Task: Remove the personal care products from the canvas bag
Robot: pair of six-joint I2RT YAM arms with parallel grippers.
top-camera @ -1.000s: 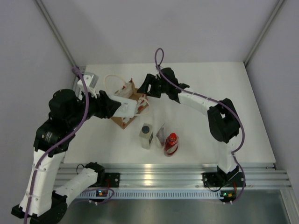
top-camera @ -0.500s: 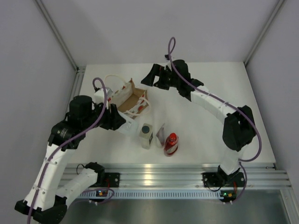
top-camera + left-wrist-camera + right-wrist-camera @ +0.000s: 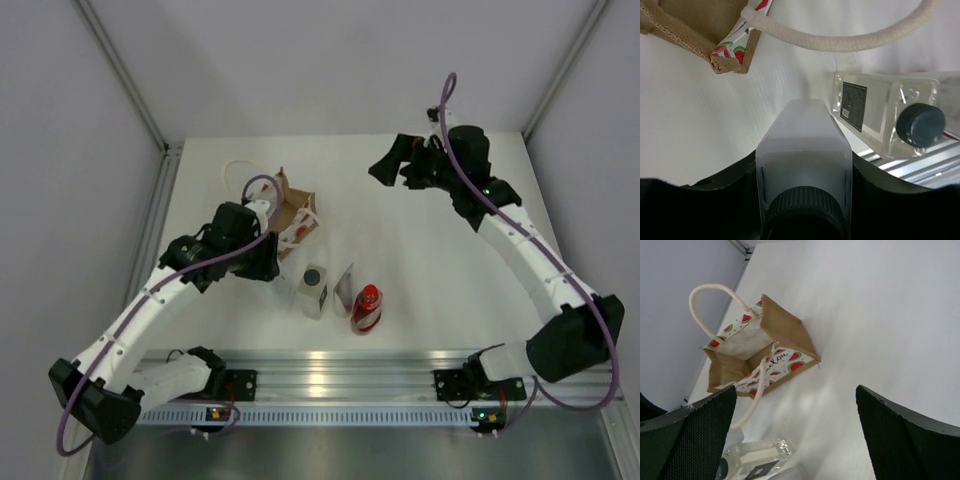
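Observation:
The white bottle in my left gripper should be set upright by me on the table (image 3: 282, 308) beside the standing clear bottle, opposite the white tube.
The canvas bag (image 3: 291, 212) stands at the back left of the table, and its open top shows in the right wrist view (image 3: 754, 351). My left gripper (image 3: 802, 170) is shut on a white bottle (image 3: 801, 145) with a dark grey cap (image 3: 802, 215), held low over the table just off the bag's corner (image 3: 722, 47). In the top view the left gripper (image 3: 268, 264) is in front of the bag. A clear bottle (image 3: 313, 290), the white tube (image 3: 345, 288) and the red bottle (image 3: 366, 308) stand together on the table. My right gripper (image 3: 386, 166) is open, empty and raised to the right of the bag.
The bag's white loop handle (image 3: 850, 42) arches in the air above the table by the standing clear bottle (image 3: 885, 117). The aluminium rail (image 3: 350, 375) runs along the near edge. Grey walls close in the left, back and right sides.
My left gripper lowered a white bottle toward the table beside the products in front. My right gripper pulled back from the bag to the right.

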